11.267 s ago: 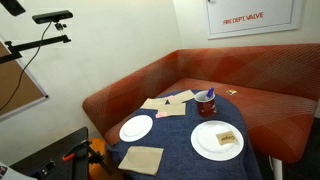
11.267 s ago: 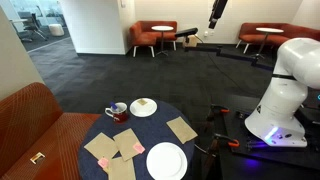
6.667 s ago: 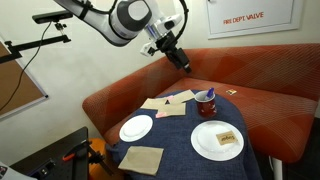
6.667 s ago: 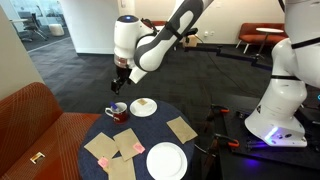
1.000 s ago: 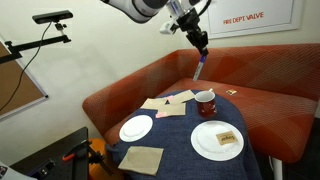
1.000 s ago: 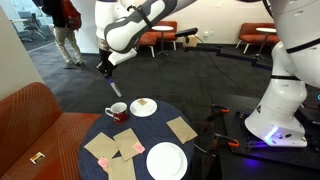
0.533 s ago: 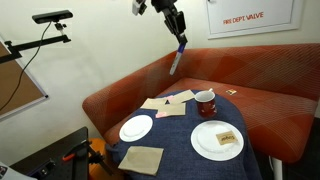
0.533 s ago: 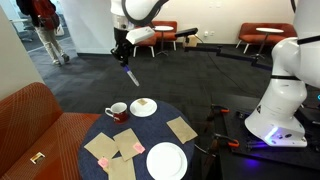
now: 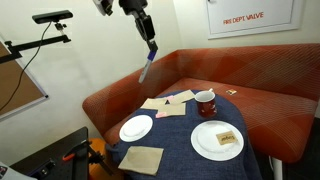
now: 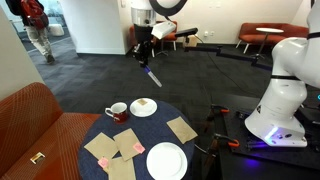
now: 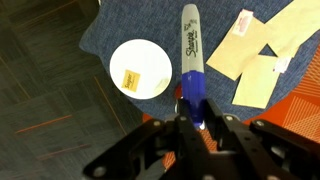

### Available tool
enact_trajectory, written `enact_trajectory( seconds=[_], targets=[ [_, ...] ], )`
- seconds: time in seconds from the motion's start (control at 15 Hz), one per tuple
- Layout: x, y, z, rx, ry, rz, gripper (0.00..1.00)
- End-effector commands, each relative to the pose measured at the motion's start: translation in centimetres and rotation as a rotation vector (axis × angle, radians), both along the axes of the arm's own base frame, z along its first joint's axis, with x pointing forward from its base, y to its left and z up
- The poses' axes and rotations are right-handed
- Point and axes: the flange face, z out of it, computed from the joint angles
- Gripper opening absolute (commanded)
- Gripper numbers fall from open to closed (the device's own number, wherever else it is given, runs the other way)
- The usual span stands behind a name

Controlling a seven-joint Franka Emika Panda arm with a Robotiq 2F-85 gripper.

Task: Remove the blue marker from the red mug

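I need to use my gripper to set the blue marker down on the dark-blue table (image 9: pixel 162 135) (image 11: pixel 176 12) between the two white plates. The marker now hangs high above the table.
The blue marker (image 9: pixel 146 68) hangs slanted in the air, high above the left part of the round table, with my gripper (image 9: pixel 149 50) shut on its upper end. In an exterior view the marker (image 10: pixel 152 75) points down and my gripper (image 10: pixel 144 52) stands well above the table. The red mug (image 9: pixel 205 102) stands on the table near the couch, apart from the marker; an exterior view shows the mug (image 10: pixel 117 112) beside a plate. In the wrist view the marker (image 11: pixel 190 55) sticks out from between the fingers of my gripper (image 11: pixel 196 112).
The dark-blue round table (image 9: pixel 180 146) bears two white plates (image 9: pixel 136 127) (image 9: pixel 217 139), one with a small packet, and tan napkins (image 9: pixel 142 159) (image 9: pixel 165 105). A red-orange couch (image 9: pixel 250 80) wraps the table's far side. A white robot base (image 10: pixel 280 100) stands on a black table.
The arm has lifted the blue marker out of the mug and swung sideways with it, carrying it away from the mug. The mug has stayed put.
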Motion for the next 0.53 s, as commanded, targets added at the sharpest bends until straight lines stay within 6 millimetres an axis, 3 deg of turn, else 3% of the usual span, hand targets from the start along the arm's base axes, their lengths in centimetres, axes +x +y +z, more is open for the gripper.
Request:
enact_trajectory(
  seconds=[0.0,0.47],
  targets=[
    [-4.4,0.8,-0.8,0.012,0.052,0.050,0.05],
    [-8.1,4.1,-6.2,0.003,0.157,0.110,0.05]
  ],
)
